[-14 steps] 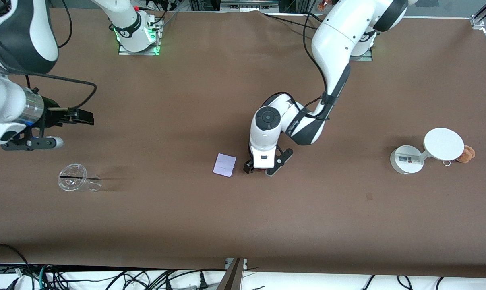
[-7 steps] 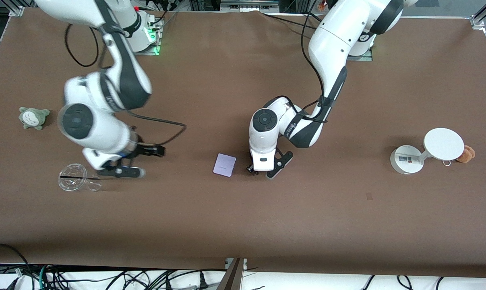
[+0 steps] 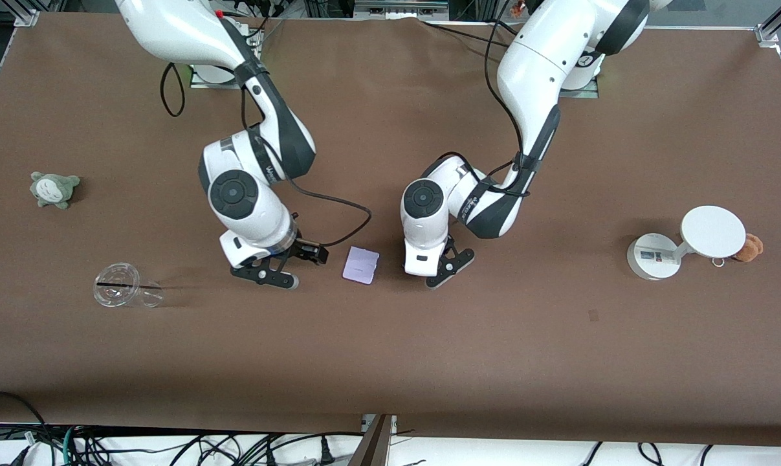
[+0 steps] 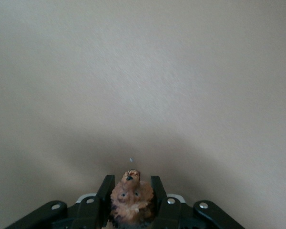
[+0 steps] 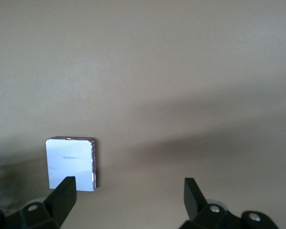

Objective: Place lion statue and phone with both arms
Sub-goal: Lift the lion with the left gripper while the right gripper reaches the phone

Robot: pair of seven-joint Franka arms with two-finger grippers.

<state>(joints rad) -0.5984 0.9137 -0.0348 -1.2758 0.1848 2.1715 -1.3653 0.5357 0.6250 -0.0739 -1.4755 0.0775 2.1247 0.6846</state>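
The lion statue will leave my left gripper on the bare table (image 3: 589, 272) beside the white two-disc stand. The statue is now pinched low at the table's middle.
The lion statue (image 4: 131, 198), orange-brown with a darker mane, sits pinched between the black fingers of my left gripper (image 4: 131, 180), its face pointing out past the tips. In the front view my left gripper (image 3: 427, 275) is low at the table's middle and its hand hides the statue. The phone (image 3: 361, 265) lies flat on the table beside it, a pale lavender rectangle. My right gripper (image 3: 312, 254) hangs low beside the phone, toward the right arm's end. In the right wrist view my right gripper (image 5: 128, 186) stands wide open, with the phone (image 5: 70, 163) just past one fingertip.
A clear plastic cup (image 3: 126, 293) stands upright and a grey-green plush (image 3: 54, 188) sits near the right arm's end. A white two-disc stand (image 3: 684, 243) and a tan plush with a keyring (image 3: 749, 248) stand at the left arm's end.
My left gripper has shut on the lion statue. My right arm has swung in from its end of the table to just beside the phone, its gripper still open.
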